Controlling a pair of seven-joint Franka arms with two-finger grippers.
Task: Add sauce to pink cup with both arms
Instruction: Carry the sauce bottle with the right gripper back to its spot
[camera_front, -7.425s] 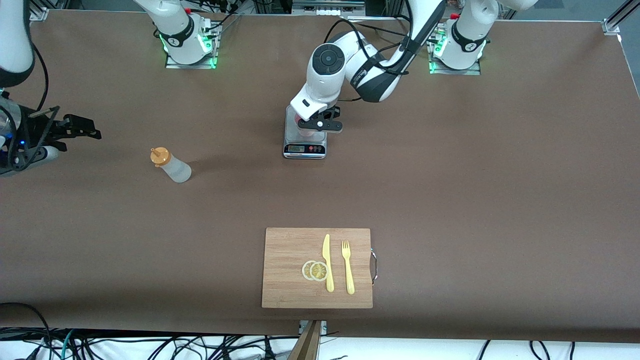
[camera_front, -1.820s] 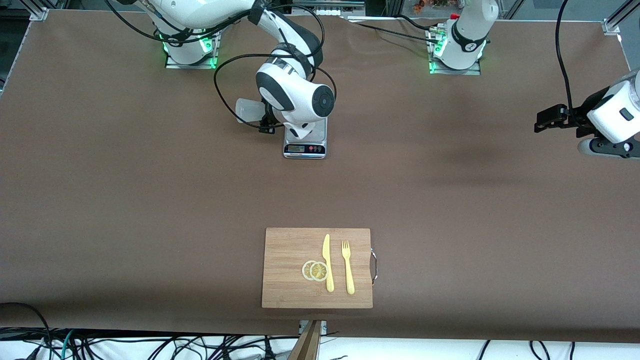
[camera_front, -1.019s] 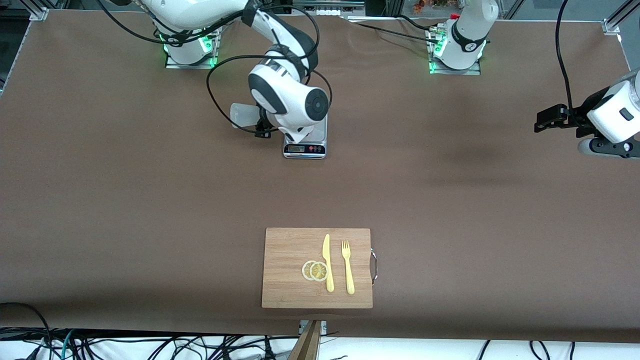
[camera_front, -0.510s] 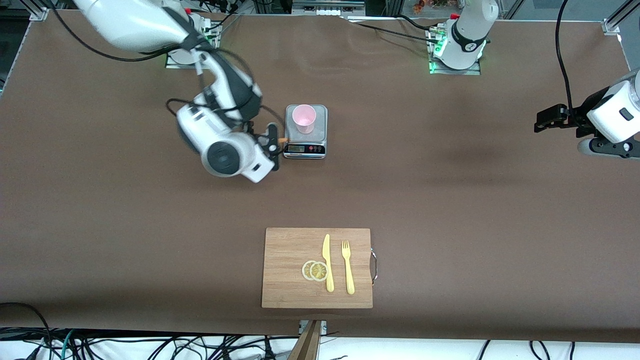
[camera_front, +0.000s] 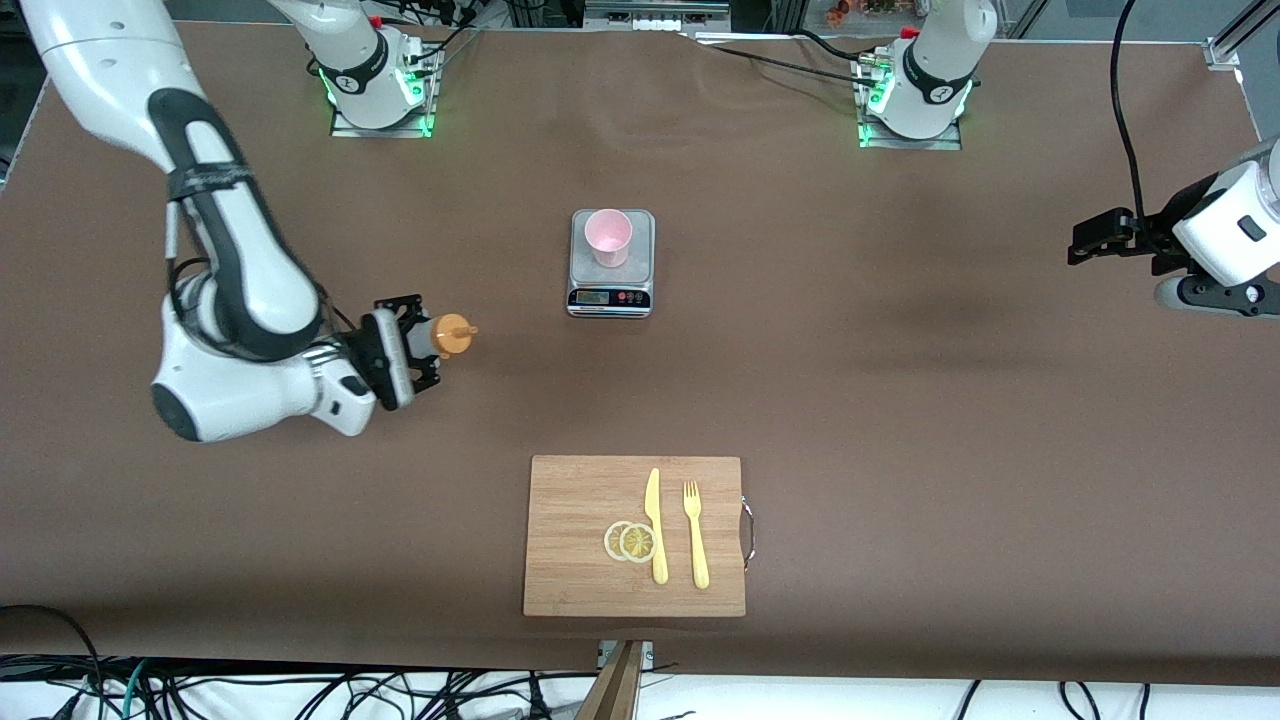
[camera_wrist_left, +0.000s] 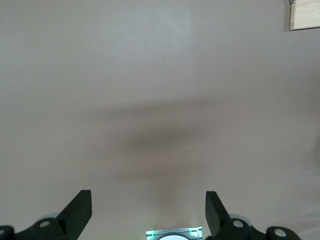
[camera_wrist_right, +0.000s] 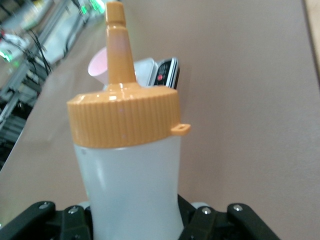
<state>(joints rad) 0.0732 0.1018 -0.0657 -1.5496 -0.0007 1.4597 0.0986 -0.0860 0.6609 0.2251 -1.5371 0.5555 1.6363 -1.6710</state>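
Next, my right gripper releases the sauce bottle on the bare table (camera_front: 385, 340) a little further to my right, well short of the scale. The bottle is now held above the table.
The pink cup (camera_front: 608, 237) stands upright on the scale (camera_front: 610, 293) at mid-table; it also shows in the right wrist view (camera_wrist_right: 98, 67). My right gripper (camera_front: 408, 343) is shut on the sauce bottle (camera_front: 447, 335), held above the table toward the right arm's end from the scale, with its orange nozzle pointing toward the scale. In the right wrist view the bottle (camera_wrist_right: 127, 165) fills the middle between the jaws. My left gripper (camera_front: 1085, 240) is open and empty over bare table at the left arm's end, where that arm waits; its open jaws (camera_wrist_left: 148, 212) show table and a lit arm base between them.
A wooden cutting board (camera_front: 570, 500) lies nearer the front camera than the scale, with two lemon slices (camera_front: 630, 541), a yellow knife (camera_front: 655, 525) and a yellow fork (camera_front: 694, 533) on it. Its corner shows in the left wrist view (camera_wrist_left: 305, 15).
My right arm has swung away from the scale toward its own end of the table, carrying the bottle, so the cup is uncovered. The left arm had moved away from the scale before that.
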